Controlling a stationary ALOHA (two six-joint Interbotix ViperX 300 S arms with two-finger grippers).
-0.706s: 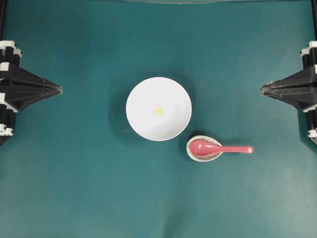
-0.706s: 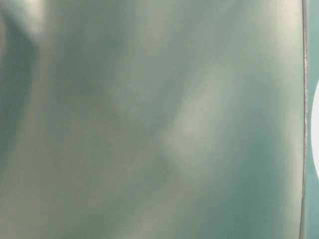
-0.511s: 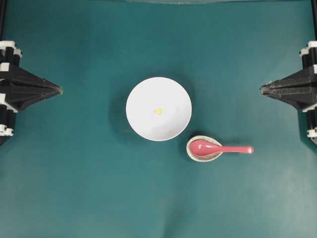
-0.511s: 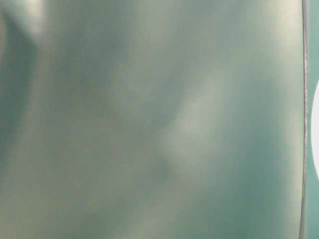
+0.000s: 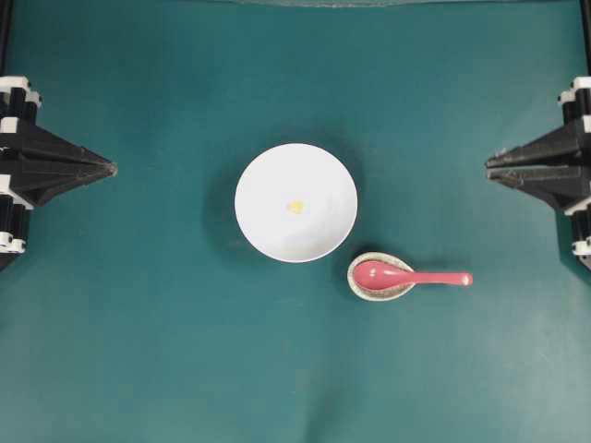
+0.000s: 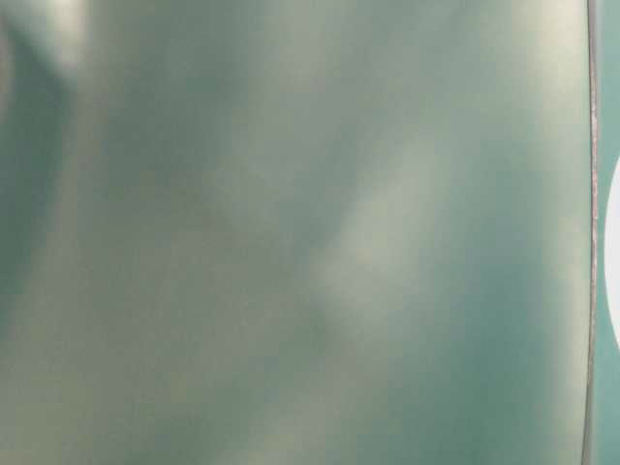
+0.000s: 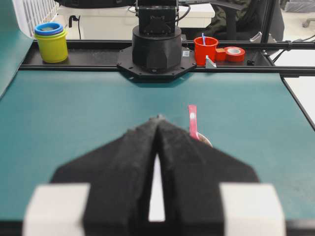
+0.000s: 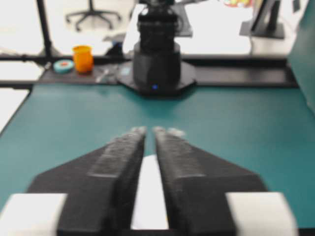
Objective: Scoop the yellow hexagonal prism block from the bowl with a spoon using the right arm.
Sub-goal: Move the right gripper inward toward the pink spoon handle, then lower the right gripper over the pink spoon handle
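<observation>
My right gripper needs to go next to the red-pink spoon and grab the spoon's handle (image 5: pixel 431 277), beside the speckled spoon rest.
The white bowl (image 5: pixel 295 166) stands at the table's middle with the tiny yellow hexagonal block (image 5: pixel 295 208) inside it. The red-pink spoon (image 5: pixel 411 276) lies to the bowl's lower right, scoop on a speckled spoon rest (image 5: pixel 380 292), handle pointing right. My left gripper (image 5: pixel 113 169) is shut and empty at the left edge, far from the bowl. My right gripper (image 5: pixel 488 171) hovers at the right edge, fingertips a narrow gap apart, empty. In the left wrist view the shut gripper (image 7: pixel 158 118) hides most of the bowl; the spoon handle (image 7: pixel 192 123) shows beside it. The right wrist view shows its gripper (image 8: pixel 149 130) in front of the bowl (image 8: pixel 147 196).
The table-level view is a teal blur with a white sliver (image 6: pixel 613 257) at its right edge. Past the far table edges stand stacked yellow and blue cups (image 7: pixel 50 42), a red cup (image 7: pixel 205 49), a red tape roll (image 7: pixel 235 53) and an orange cup (image 8: pixel 82 58).
My right gripper's fingertips have parted slightly; they were together before. The left gripper, bowl, block and spoon have not moved.
</observation>
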